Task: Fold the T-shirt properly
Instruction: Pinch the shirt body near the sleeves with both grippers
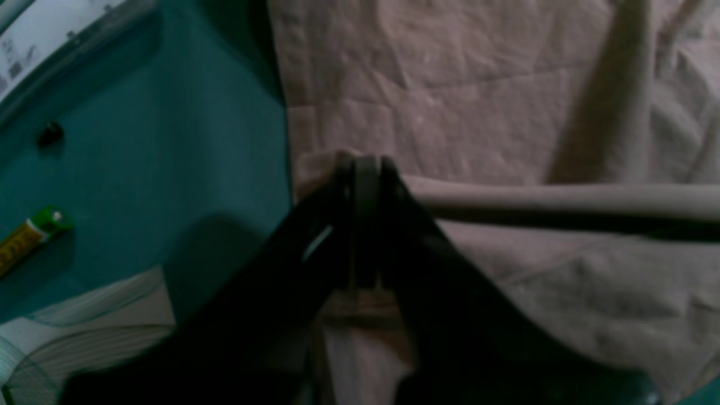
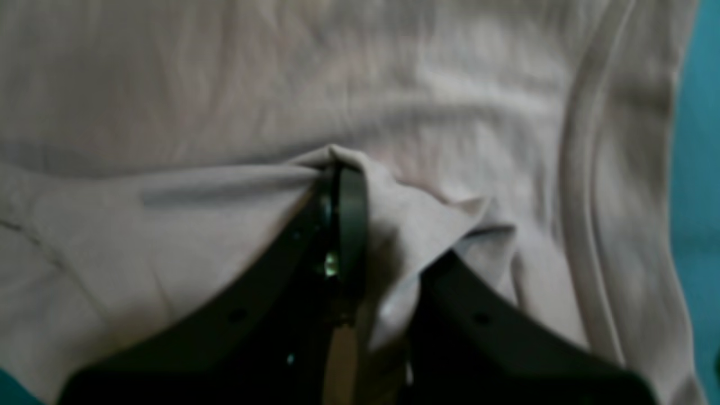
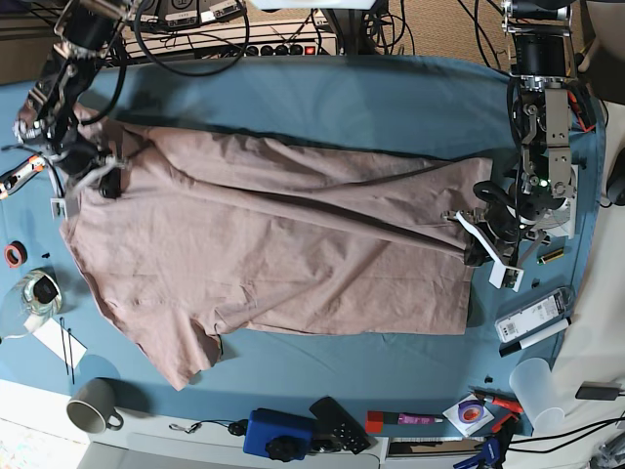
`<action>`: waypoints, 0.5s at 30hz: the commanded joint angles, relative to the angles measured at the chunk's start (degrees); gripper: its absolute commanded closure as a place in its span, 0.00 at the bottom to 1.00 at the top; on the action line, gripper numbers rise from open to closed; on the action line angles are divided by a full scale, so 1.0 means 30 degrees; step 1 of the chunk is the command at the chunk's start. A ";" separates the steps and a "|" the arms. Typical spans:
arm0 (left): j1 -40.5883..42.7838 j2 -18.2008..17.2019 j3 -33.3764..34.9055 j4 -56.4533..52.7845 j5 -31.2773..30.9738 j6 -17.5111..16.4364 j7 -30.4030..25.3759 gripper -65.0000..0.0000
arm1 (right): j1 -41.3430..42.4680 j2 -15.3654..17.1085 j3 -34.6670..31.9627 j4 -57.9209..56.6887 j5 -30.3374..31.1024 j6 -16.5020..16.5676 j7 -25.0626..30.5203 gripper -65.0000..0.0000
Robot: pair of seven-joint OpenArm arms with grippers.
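Observation:
My right gripper is to let go of the pinched peak just inside the T-shirt's edge (image 3: pixel 104 241) that faces the glass bowl.
The dusty-pink T-shirt (image 3: pixel 273 254) lies spread across the teal table cover (image 3: pixel 342 98), with its hem to the right and a sleeve at the lower left. My left gripper (image 3: pixel 477 249) is at the shirt's right edge. In the left wrist view it (image 1: pixel 364 169) is shut on a raised fold of the T-shirt (image 1: pixel 450 84). My right gripper (image 3: pixel 105 181) is at the shirt's upper left corner. In the right wrist view it (image 2: pixel 340 169) is shut on a pinched peak of the T-shirt (image 2: pixel 225 84), next to a ribbed band (image 2: pixel 579 169).
A green and yellow tube (image 1: pixel 34 233) lies on the cover right of the left gripper. A white box (image 3: pixel 532 318) and a plastic cup (image 3: pixel 537 391) stand at the right. A mug (image 3: pixel 93 405), a blue box (image 3: pixel 278 435) and a remote (image 3: pixel 339 425) line the front edge.

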 commanded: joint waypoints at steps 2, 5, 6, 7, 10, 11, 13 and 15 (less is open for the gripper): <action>-0.0401 -0.0204 -0.0087 0.0299 -0.0058 0.0051 -0.0481 1.00 | 0.0845 0.0503 -0.0044 -0.0153 0.0044 0.0051 0.0379 1.00; -0.0408 -0.0197 -0.0087 -0.0044 -0.0066 -0.0109 -0.0838 1.00 | 0.1537 0.0816 -0.0576 -0.0670 -0.0313 0.0051 0.0408 1.00; -0.0401 -0.0197 -0.0087 -0.0240 -0.0066 -0.0437 -0.1013 1.00 | 0.1690 0.0947 -0.0831 -0.0852 -0.0481 0.0044 0.0444 1.00; -0.0415 -0.0197 -0.0087 -0.0466 -0.0066 -0.0933 -0.1013 1.00 | 0.1880 0.1086 -0.1071 -0.1086 -0.0546 0.0044 0.0459 1.00; -0.0517 -0.0160 -0.0087 -0.1086 -0.0255 -0.1290 -0.1027 1.00 | 0.2266 0.1384 -0.1566 -0.1880 -0.0852 0.0044 0.1188 1.00; -0.0568 -0.0160 -0.0087 -0.1268 -0.0262 -0.1282 -0.1217 1.00 | 0.2375 0.1399 -0.1632 -0.2113 -0.1020 0.0044 0.1486 1.00; -0.0648 -0.0160 -0.0087 -0.1545 -0.0182 -0.0838 -0.1639 1.00 | 0.2725 0.1384 -0.1632 -0.2594 -0.1158 0.0044 0.1588 1.00; -0.0729 -0.0153 -0.0087 -0.1756 -0.0022 -0.0809 -0.1617 1.00 | 0.3024 0.1392 -0.1632 -0.3002 -0.1180 0.0044 0.1588 1.00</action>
